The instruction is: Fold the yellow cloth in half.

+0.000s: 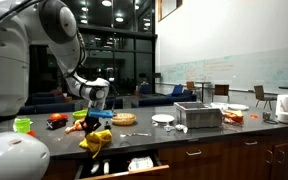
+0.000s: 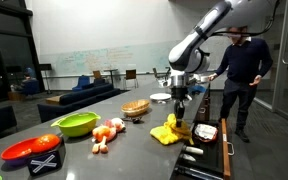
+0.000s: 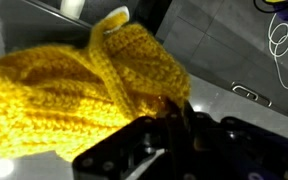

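My gripper needs to let go of the cloth's edge on the far part of the yellow cloth (image 1: 99, 134), over the countertop.
The yellow knitted cloth (image 3: 74, 90) lies bunched on the dark counter; it shows in both exterior views (image 1: 96, 140) (image 2: 170, 130). My gripper (image 3: 167, 112) is shut on one edge of the cloth and holds that edge lifted, so the cloth hangs and folds beneath it. In both exterior views the gripper (image 1: 96, 104) (image 2: 180, 104) is right above the cloth near the counter's front edge.
A basket (image 2: 135, 108), green bowl (image 2: 76, 124), red bowl (image 2: 32, 150) and small orange and white items (image 2: 106, 133) lie on the counter. A grey bin (image 1: 198, 116) and plates (image 1: 163, 119) stand further along. An open drawer (image 1: 124, 165) sits below. A person (image 2: 240, 70) stands near.
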### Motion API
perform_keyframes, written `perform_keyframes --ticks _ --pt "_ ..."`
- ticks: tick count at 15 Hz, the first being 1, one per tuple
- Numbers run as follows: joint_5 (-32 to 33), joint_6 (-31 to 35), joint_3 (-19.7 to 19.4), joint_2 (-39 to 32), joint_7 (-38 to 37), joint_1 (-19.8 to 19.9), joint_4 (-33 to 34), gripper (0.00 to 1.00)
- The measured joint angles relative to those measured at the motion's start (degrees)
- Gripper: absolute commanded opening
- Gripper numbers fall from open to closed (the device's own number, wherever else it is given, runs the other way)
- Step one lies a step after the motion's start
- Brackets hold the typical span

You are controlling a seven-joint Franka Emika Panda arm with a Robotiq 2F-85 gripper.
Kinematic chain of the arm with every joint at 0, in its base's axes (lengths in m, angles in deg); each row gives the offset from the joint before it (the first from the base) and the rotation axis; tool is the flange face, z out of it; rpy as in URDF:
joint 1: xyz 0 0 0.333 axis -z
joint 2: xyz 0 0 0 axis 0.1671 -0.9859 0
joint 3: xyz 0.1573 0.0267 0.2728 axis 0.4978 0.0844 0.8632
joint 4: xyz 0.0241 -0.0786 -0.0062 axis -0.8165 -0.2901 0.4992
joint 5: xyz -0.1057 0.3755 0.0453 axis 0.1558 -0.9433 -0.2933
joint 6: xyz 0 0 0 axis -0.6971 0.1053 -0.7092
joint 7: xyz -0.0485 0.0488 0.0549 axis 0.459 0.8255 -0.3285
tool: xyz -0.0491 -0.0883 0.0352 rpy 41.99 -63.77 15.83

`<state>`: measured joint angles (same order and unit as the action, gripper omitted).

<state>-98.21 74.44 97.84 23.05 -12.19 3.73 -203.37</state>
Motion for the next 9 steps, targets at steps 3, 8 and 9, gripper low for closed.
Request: perform_keyframes --ticks 3,8,9 --pt "0.01 -0.01 -0.11 -3.22 -0.33 -0.56 3.52 0.01" --pt "2.77 0.02 -0.15 -10.75 -3.80 -1.98 10.82 0.01" --pt "3.70 0.02 -0.14 -12.33 -4.79 -2.47 12.13 0.01"
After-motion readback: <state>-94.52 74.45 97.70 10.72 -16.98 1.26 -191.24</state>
